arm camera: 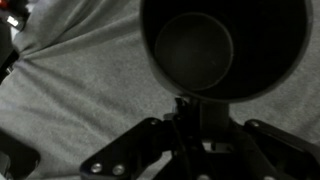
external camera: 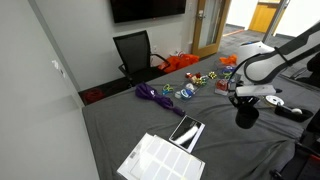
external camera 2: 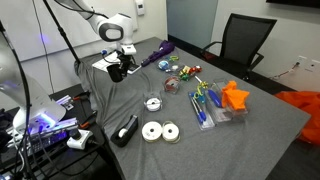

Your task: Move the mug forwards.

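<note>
Next, my gripper should let go of the black mug on the grey cloth (external camera: 268, 122) beside the low black gadget, but it's too early to open now. The mug is still in the air and needs to be carried there and lowered first.
The black mug (external camera: 245, 114) is in the air above the grey cloth-covered table (external camera: 150, 125) and shows in both exterior views (external camera 2: 117, 71). My gripper (external camera: 245, 99) holds it from above. In the wrist view the mug's open mouth (arm camera: 196, 48) fills the top of the frame, and my gripper (arm camera: 196, 108) is shut on the mug's handle, one finger on each side. The mug's base is clear of the cloth.
A flat black slab (external camera: 187, 130) and white sheets (external camera: 158, 158) lie near the front. A folded purple umbrella (external camera 2: 160, 52), gift bows, ribbon, scissors, an orange object (external camera 2: 235, 96), white discs (external camera 2: 160, 131) and a low black gadget (external camera 2: 126, 130) lie on the table. A black chair (external camera 2: 245, 40) stands behind.
</note>
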